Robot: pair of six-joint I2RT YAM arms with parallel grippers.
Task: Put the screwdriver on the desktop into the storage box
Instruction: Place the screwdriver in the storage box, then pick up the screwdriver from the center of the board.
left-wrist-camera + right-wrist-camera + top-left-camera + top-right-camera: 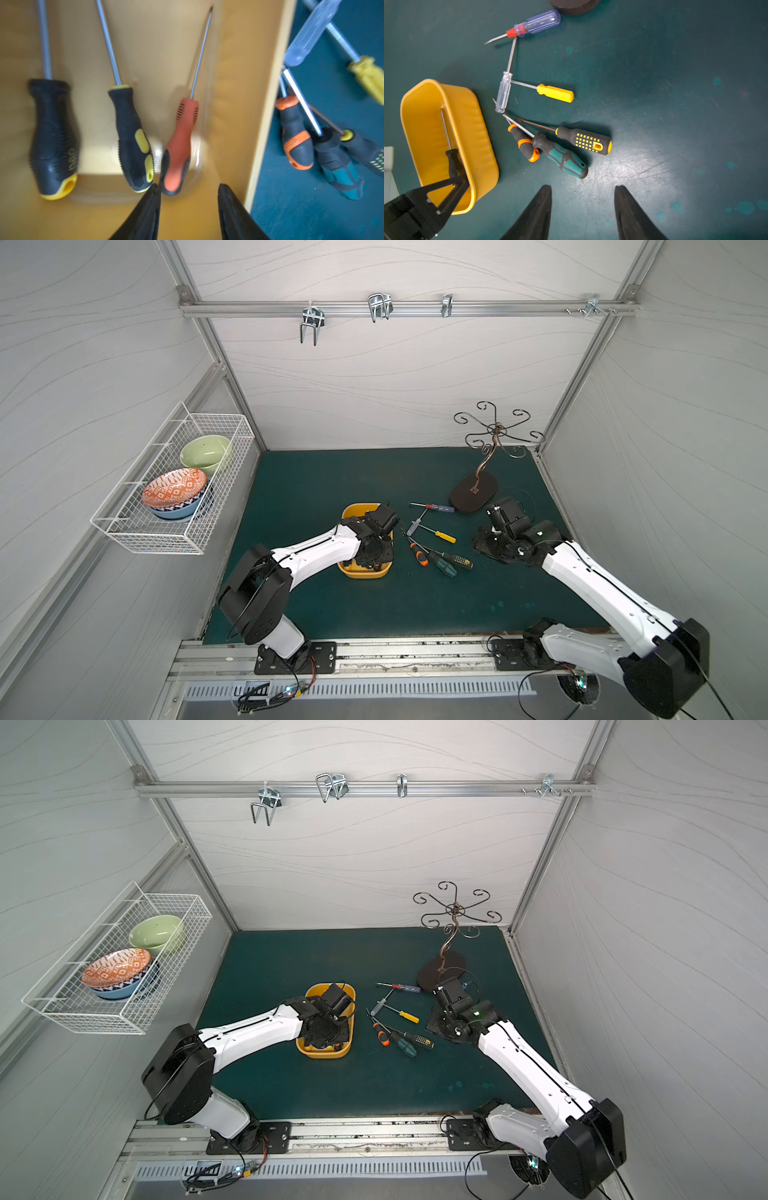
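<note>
Next, I close my right gripper on the handle's orange middle band (418,553) (524,142) of the orange-and-black screwdriver that lies between the yellow storage box and the teal screwdriver.
The yellow storage box (365,572) sits mid-desktop (316,605). In the left wrist view three screwdrivers lie in the box (239,104): a thick black-and-yellow one (54,135), a slim black-and-yellow one (133,141) and an orange one (180,141). My left gripper (188,186) hangs open in the box; the orange handle's end rests by one fingertip, ungripped. Several screwdrivers lie on the desktop beside the box, among them a teal one (562,158), a yellow one (556,93) and a clear one (504,91). My right gripper (583,186) is open and empty, well above the desktop, to the right of the teal handle.
A brown metal hook stand (473,493) rises at the back right, close to my right wrist. A white wire basket (166,539) with bowls hangs on the left wall. An aluminium rail (395,649) runs along the desktop's front edge.
</note>
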